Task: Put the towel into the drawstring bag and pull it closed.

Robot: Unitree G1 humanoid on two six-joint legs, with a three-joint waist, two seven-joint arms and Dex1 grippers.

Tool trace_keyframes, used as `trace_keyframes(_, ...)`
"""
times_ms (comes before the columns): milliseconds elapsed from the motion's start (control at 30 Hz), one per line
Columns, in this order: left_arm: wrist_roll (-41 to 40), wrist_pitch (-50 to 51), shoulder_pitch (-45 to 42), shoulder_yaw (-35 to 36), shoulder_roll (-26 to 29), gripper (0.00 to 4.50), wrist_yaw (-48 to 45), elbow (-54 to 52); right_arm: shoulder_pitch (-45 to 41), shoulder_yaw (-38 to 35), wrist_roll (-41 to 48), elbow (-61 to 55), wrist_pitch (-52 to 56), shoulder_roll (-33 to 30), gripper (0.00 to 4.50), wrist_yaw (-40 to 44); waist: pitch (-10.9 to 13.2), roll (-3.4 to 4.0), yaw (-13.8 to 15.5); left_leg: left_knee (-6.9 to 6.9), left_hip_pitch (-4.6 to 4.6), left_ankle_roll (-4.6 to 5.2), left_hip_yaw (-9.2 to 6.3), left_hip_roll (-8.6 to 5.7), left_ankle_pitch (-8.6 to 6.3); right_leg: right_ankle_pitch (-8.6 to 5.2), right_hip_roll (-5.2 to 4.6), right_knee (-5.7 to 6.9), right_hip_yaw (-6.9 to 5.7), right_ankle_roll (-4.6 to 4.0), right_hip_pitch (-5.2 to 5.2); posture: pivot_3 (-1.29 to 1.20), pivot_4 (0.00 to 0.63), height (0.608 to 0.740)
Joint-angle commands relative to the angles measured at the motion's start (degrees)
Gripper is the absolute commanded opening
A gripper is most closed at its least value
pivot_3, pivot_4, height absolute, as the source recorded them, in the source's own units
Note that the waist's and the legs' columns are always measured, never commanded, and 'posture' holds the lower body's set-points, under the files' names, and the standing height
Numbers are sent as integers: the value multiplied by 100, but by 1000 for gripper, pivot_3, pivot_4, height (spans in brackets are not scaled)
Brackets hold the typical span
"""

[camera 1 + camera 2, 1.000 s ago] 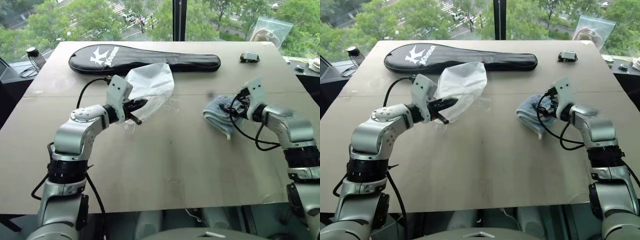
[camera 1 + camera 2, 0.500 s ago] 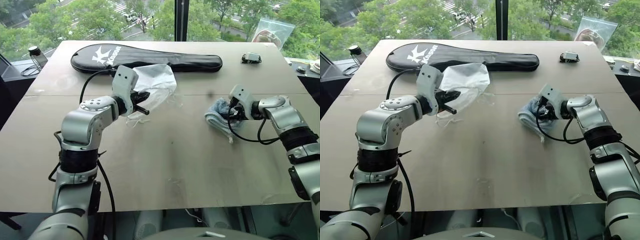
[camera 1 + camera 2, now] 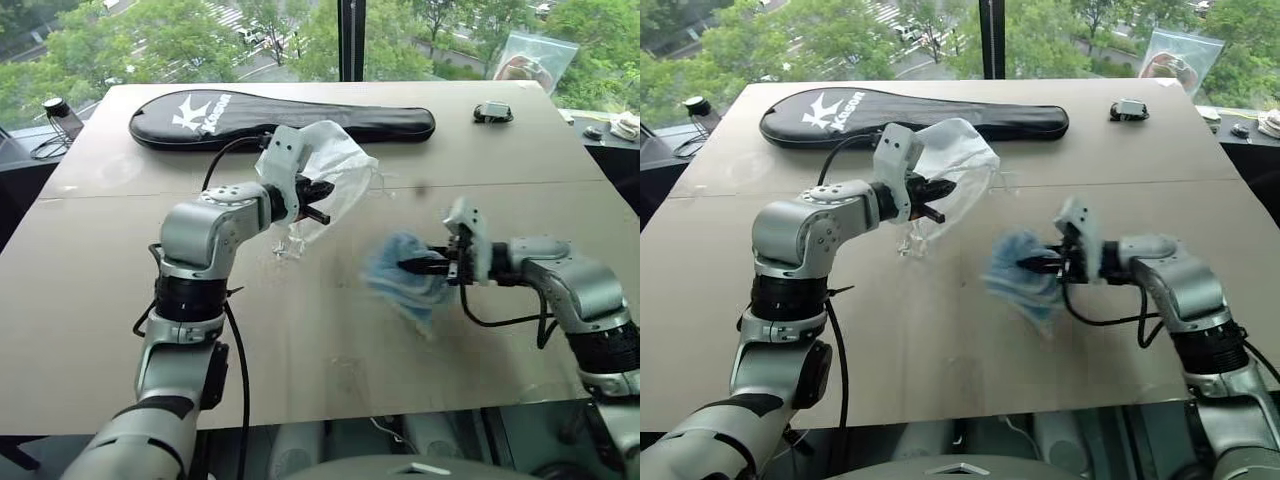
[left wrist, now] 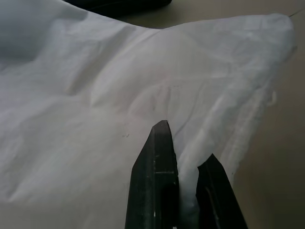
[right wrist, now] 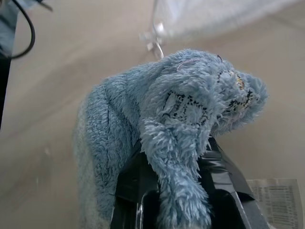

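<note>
The robot's right gripper should release the towel in the opening of the drawstring bag, on the bare table (image 3: 367, 268) between the two grippers.
My left gripper (image 3: 318, 200) is shut on an edge of the white drawstring bag (image 3: 345, 165) and holds it up off the table at centre left. In the left wrist view the two black fingers (image 4: 155, 181) pinch a fold of the bag's fabric (image 4: 119, 86). The bag's thin knotted cords (image 3: 287, 243) dangle below the gripper. The light blue fluffy towel (image 3: 400, 282) hangs just above the table, with my right gripper (image 3: 415, 266) shut on it, to the right of the bag and slightly nearer. In the right wrist view the towel (image 5: 176, 119) drapes over the black fingers (image 5: 228, 176).
A long black racket cover (image 3: 280, 112) lies along the far side of the table (image 3: 120, 320). A small black object (image 3: 490, 112) sits at the back right, with a clear plastic zip bag (image 3: 525, 62) past it. A dark capped item (image 3: 55, 108) stands off the far left corner.
My right gripper has shut on the towel, lifted it and carried it left toward the bag. My left gripper has moved right with the bag.
</note>
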Motion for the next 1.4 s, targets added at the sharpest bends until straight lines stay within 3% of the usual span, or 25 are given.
trace_keyframes(33, 81, -273, -45, -331, 63, 0, -244, -180, -406, 520, -532, 74, 56, 492, 92, -953, 0, 0, 12, 2, 0, 0, -2, -1, 0, 0, 0, 2, -3, 0, 0, 0, 150, 740)
trace_keyframes(167, 60, -366, 163, -700, 296, 0, -597, -633, -803, 608, -972, 935, -119, 1150, 85, -1763, 0, 0, 27, 3, -5, -1, 8, -2, 1, 0, -3, 4, 3, 0, -6, 0, 150, 740)
trace_keyframes(267, -33, -315, 435, -822, 652, 0, -917, -1089, -883, 186, -1050, 1480, -215, 1562, 85, -2380, 0, -1, 47, 3, -34, -3, 15, -2, 2, 0, -6, 6, 8, -1, -38, 0, 150, 740)
trace_keyframes(400, -297, -136, 849, -798, 1112, 0, -1415, -1417, -748, -588, -618, 1615, -112, 1916, 85, -2689, 0, -1, 27, 8, -85, -27, 16, -1, 16, 1, -6, 18, 10, -1, -96, 0, 150, 740)
trace_keyframes(567, -948, 150, 1041, -317, 1100, 0, -1675, -1549, -696, -1720, 392, 1591, 250, 2500, 85, -2947, 0, 0, 29, 8, -89, -4, 14, 1, 3, 1, -6, 21, 6, -1, -99, 0, 150, 740)
trace_keyframes(667, -1561, 816, 816, 6, 908, 0, -1679, -1546, -730, -2132, 890, 1633, 427, 2842, 84, -3149, 0, 0, 27, 10, -84, -2, 14, 0, 2, 1, -5, 33, 7, -1, -99, 0, 150, 740)
trace_keyframes(967, -2574, 2112, 301, 725, 87, 0, -1231, -1307, -595, -1792, 1223, 1777, 568, 3467, 81, -3351, 0, 2, -16, 16, -80, -2, 15, 0, 2, 1, 0, 42, 9, -2, -99, 0, 150, 740)
trace_keyframes(1100, -2480, 2143, 553, 774, 126, 0, -1046, -1200, -214, -927, 591, 1517, 206, 2814, 81, -2974, -1, 3, -7, 15, -80, -2, 15, 0, 3, 0, 0, 43, 9, -2, -99, 0, 150, 740)
trace_keyframes(1167, -2390, 2032, 690, 718, 244, 0, -1022, -1182, 40, -829, 678, 1290, 167, 2582, 1196, -2755, -1, 2, 9, 15, -82, -2, 17, -3, 3, 0, -4, 37, 11, -2, -98, 0, 150, 740)
trace_keyframes(1200, -2365, 1985, 749, 698, 296, 0, -1021, -1171, 137, -808, 676, 1202, 202, 2475, 1424, -2767, -1, 2, 15, 16, -84, -2, 16, -3, 3, 0, -4, 35, 9, -2, -98, 0, 150, 740)
trace_keyframes(1333, -2296, 1825, 857, 684, 403, 0, -1008, -1034, 526, -550, 694, 612, 481, 1989, 3305, -2711, -1, 2, 13, 16, -83, -2, 14, -2, 3, 0, -3, 36, 9, -2, -98, 0, 150, 740)
trace_keyframes(1400, -2307, 1782, 860, 669, 432, 0, -1023, -1011, 572, -512, 764, 361, 649, 1810, 3305, -2694, -1, 2, 12, 16, -82, -2, 14, -2, 3, 0, -3, 37, 9, -2, -98, 0, 150, 740)
